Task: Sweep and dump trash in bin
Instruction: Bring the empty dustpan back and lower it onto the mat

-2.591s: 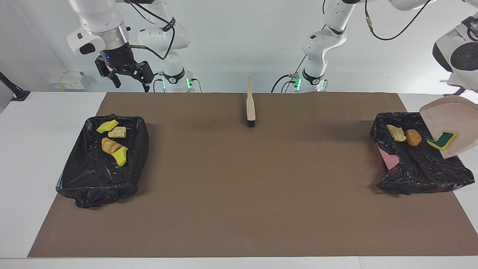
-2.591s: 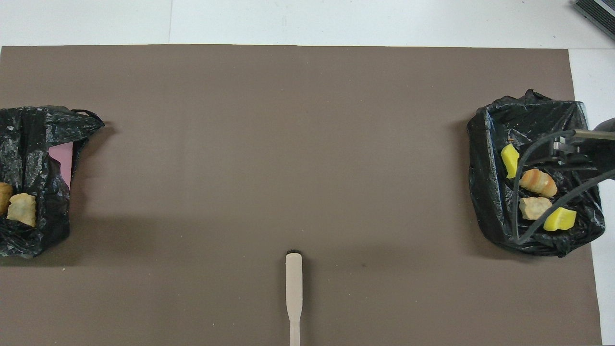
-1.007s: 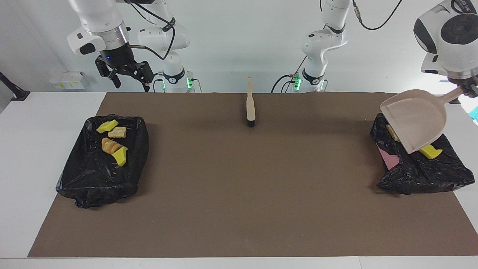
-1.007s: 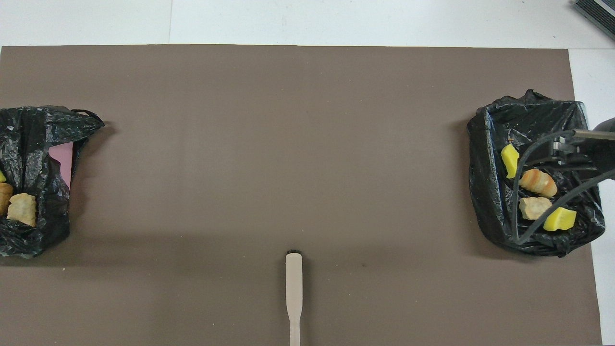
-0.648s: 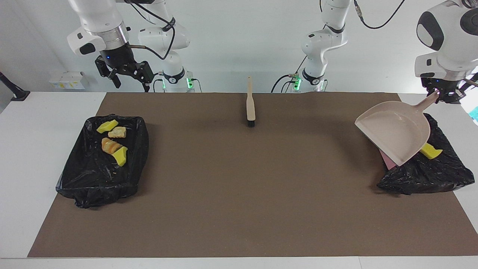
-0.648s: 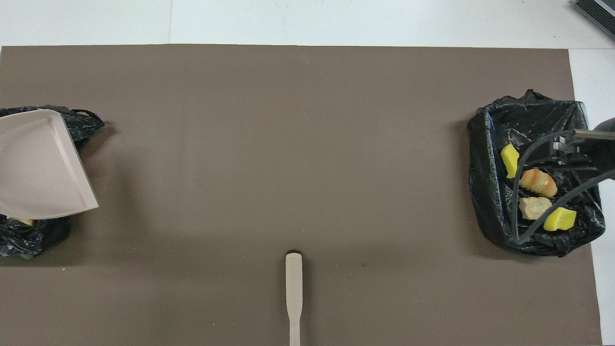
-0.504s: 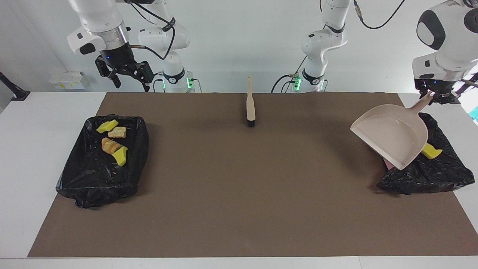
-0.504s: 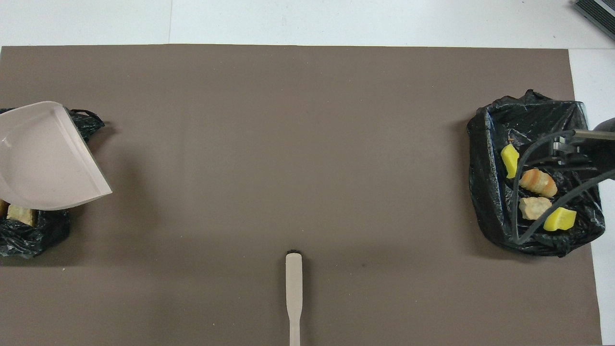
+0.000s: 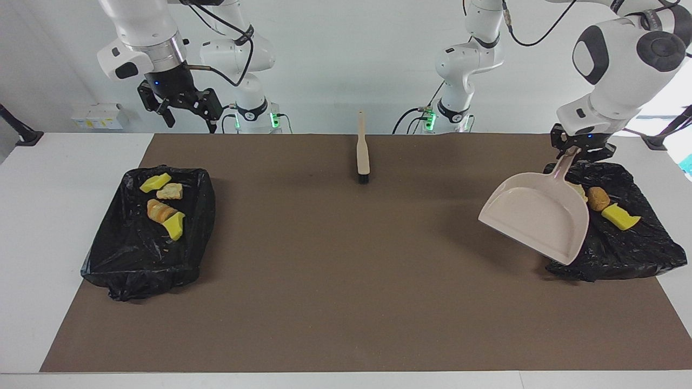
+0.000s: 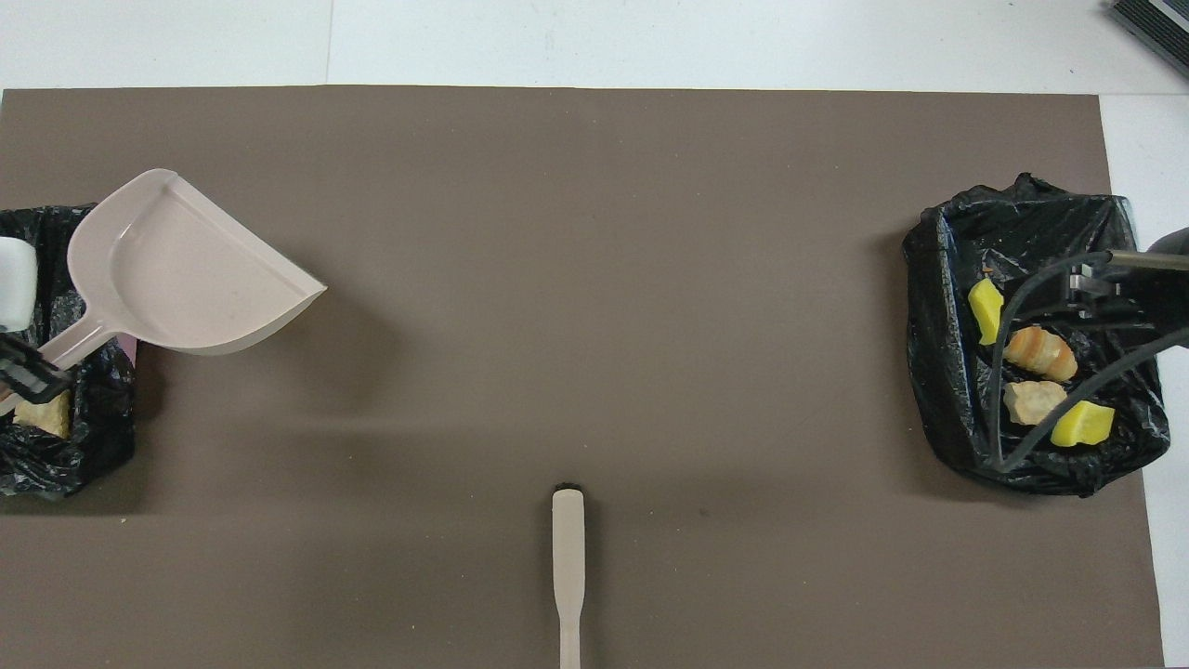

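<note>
Next, I let go of the beige dustpan with my left gripper on the brown mat (image 10: 538, 288) beyond the beige brush's bristles.
My left gripper (image 9: 577, 150) is shut on the handle of the beige dustpan (image 9: 535, 217), which hangs empty and tilted over the bin's inner edge and the mat beside it. That black-lined bin (image 9: 627, 246) at the left arm's end holds trash: a tan lump (image 9: 598, 198), a yellow sponge piece (image 9: 620, 217) and a scrap partly hidden by the pan. A second black-lined bin (image 9: 135, 254) at the right arm's end holds several trash pieces (image 9: 162, 212). My right gripper (image 9: 189, 120) waits open, raised above the table edge by that bin. The overhead view shows the dustpan (image 10: 186, 265) too.
The beige brush (image 9: 363, 151) lies on the brown mat (image 9: 346, 281) midway between the arms' bases, bristles pointing away from the robots. A pink bin wall shows under the liner beside the dustpan. White table borders the mat.
The last sponge piece dropped from the dustpan into the bin. My left gripper then swung the emptied pan down and toward the table's middle. The right arm has stayed still.
</note>
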`<state>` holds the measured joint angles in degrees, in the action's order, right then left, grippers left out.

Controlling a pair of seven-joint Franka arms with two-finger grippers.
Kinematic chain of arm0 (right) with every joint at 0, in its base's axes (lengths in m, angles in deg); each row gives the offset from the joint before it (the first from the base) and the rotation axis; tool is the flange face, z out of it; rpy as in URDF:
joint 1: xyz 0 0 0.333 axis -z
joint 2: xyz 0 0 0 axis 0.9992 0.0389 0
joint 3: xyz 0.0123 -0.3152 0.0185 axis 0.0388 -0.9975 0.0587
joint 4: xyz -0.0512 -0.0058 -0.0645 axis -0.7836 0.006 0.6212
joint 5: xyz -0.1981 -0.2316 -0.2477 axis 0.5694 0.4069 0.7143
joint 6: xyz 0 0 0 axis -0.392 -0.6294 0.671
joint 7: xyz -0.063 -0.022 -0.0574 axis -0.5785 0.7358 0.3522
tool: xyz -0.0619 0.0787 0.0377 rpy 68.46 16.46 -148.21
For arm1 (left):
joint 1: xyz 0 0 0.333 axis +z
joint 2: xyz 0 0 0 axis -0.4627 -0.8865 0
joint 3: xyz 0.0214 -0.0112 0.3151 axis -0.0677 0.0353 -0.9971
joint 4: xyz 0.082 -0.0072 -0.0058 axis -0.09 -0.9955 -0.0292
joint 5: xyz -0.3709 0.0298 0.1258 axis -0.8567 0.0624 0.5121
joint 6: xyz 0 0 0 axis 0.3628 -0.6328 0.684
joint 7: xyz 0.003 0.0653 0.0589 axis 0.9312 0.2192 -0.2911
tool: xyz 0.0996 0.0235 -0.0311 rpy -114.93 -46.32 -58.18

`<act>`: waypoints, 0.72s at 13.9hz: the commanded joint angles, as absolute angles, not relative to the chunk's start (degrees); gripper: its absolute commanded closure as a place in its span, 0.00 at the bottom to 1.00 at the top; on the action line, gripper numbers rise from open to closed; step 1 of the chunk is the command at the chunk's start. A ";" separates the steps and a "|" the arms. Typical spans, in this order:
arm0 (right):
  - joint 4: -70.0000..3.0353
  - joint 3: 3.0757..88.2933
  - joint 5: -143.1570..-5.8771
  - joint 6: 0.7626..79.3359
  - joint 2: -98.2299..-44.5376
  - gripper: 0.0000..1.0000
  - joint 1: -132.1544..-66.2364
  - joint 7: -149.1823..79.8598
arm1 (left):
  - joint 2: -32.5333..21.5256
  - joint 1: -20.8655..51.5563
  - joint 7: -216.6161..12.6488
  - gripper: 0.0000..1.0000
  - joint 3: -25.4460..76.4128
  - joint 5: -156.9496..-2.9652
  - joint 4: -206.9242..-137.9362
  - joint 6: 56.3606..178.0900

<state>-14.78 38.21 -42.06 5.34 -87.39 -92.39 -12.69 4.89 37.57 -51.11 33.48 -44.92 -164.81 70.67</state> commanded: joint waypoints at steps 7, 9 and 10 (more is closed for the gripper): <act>-14.19 38.57 -41.64 4.80 -87.25 0.00 -91.81 -14.18 | 2.47 16.52 -87.38 1.00 32.74 -51.30 -172.66 84.65; -14.19 38.57 -41.64 4.80 -87.25 0.00 -91.81 -14.27 | -1.84 11.32 -96.60 1.00 32.74 -51.31 -172.57 91.04; -14.19 38.57 -41.64 4.80 -87.25 0.00 -91.81 -14.27 | -4.03 9.21 -102.39 1.00 32.83 -51.74 -171.70 92.99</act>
